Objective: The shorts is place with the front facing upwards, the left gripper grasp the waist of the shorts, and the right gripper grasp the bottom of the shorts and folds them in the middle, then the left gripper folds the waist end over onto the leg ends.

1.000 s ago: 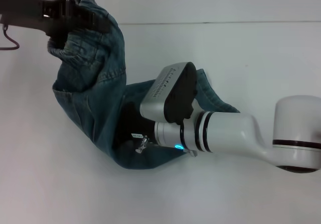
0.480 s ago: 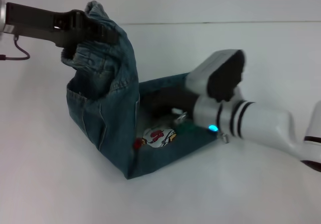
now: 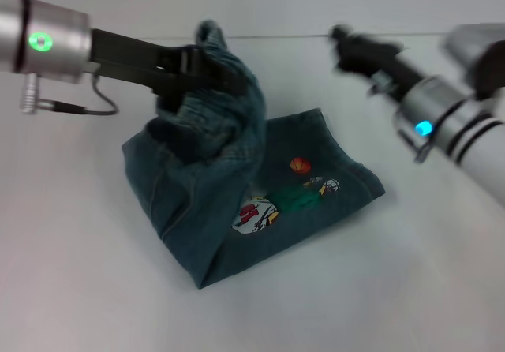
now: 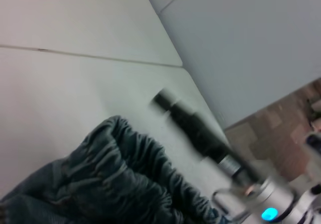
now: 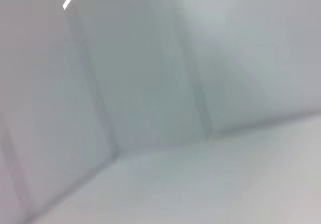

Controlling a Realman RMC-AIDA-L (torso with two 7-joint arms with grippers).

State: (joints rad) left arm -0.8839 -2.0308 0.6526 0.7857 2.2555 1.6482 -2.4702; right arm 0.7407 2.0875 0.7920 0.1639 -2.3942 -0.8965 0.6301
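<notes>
My left gripper should release the waist at the edge of the leg ends (image 3: 363, 142), just past the orange basketball patch.
Blue denim shorts (image 3: 308, 198) lie on the white table (image 3: 394, 289), folded lengthwise, with colourful patches (image 3: 256, 215) facing up on the leg part. My left gripper (image 3: 211, 72) is shut on the gathered elastic waist (image 3: 215, 43) and holds it raised above the middle of the shorts. That waistband (image 4: 125, 153) fills the near part of the left wrist view. My right gripper (image 3: 347, 44) hangs in the air at the back right, clear of the cloth. It also shows as a dark bar, the right gripper (image 4: 168, 103), beyond the waist. The right wrist view shows only wall and table.
A thin cable (image 3: 71, 109) loops under my left arm at the left. A seam in the tabletop runs just behind the shorts. Bare white tabletop (image 3: 95, 289) surrounds the shorts in front and at both sides.
My right arm has lifted off the shorts and swung up to the back right. The left gripper has carried the waist rightward over the legs, and the patches are now uncovered.
</notes>
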